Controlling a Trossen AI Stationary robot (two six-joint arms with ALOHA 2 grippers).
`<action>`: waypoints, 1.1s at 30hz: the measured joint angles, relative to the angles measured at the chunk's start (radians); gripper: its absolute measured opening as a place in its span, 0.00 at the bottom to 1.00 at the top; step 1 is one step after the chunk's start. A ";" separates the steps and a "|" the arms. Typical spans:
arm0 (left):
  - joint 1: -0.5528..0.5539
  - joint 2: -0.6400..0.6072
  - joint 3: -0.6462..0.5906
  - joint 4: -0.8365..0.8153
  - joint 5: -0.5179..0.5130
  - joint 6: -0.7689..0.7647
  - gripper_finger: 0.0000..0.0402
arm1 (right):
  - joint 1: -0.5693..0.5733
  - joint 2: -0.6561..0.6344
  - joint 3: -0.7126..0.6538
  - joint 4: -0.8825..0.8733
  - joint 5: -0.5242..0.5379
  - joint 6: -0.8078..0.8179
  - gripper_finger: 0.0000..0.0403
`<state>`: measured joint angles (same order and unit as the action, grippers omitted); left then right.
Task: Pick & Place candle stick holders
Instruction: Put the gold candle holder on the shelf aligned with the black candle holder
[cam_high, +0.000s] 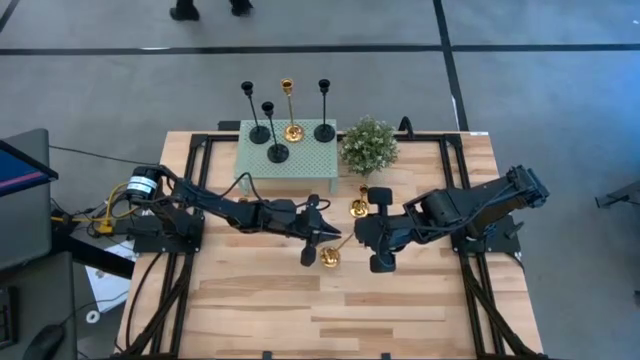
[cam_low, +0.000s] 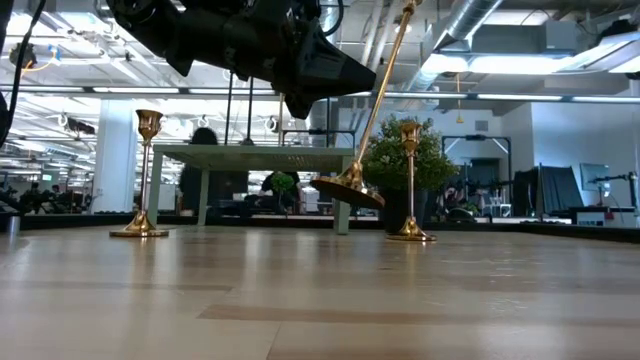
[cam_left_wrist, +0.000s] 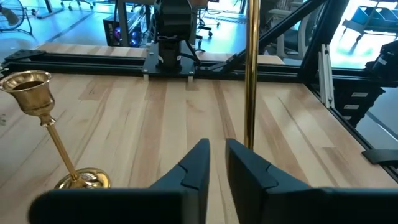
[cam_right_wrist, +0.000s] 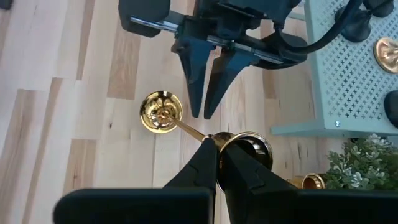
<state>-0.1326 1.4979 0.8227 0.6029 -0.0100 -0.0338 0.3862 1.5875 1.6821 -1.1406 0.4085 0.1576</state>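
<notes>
The gold holder's stem is outside the narrow gap of my left gripper, so my left gripper needs to open wider and take the stem (cam_left_wrist: 250, 127) before my right gripper lets go of it.
A gold candle stick holder (cam_right_wrist: 163, 112) hangs tilted over the table's middle, with my right gripper (cam_right_wrist: 217, 149) shut on it. My left gripper (cam_left_wrist: 217, 149) points level at it from the left. Its fingers stand a narrow gap apart with nothing between them, and their tips are beside the holder's stem (cam_high: 330, 257). A second gold holder (cam_high: 358, 207) stands on its base in front of the plant. The low view shows a third gold holder (cam_low: 140, 175) upright at the left. Three black holders (cam_high: 277, 150) and a gold one (cam_high: 292, 128) stand on the mint table (cam_high: 305, 160). My right gripper pinches the gold holder's top cup (cam_right_wrist: 252, 146) by its rim, between its two fingers. The fingers slant down from above, from the table's right side, and grip the cup's wall. The holder hangs tilted, its round base (cam_low: 350, 190) lifted clear of the table.
A bushy potted plant (cam_high: 369, 145) stands right of the mint table at the far edge. Black frame rails (cam_high: 185, 200) run along both table sides. Bare wood (cam_high: 330, 310) lies toward the near edge. A person's feet (cam_high: 185, 10) show beyond the far edge.
</notes>
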 joint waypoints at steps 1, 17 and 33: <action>0.000 0.000 0.000 0.000 0.001 0.000 0.15 | 0.000 0.000 0.000 0.002 0.000 -0.004 0.00; -0.001 0.000 0.000 0.001 0.052 -0.031 0.38 | -0.030 0.001 0.000 0.076 0.008 -0.083 0.00; -0.001 -0.001 0.000 0.004 0.053 -0.030 0.04 | -0.035 0.001 0.000 0.082 0.012 -0.105 0.00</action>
<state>-0.1333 1.4971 0.8223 0.6071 0.0429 -0.0639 0.3508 1.5887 1.6821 -1.0590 0.4202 0.0523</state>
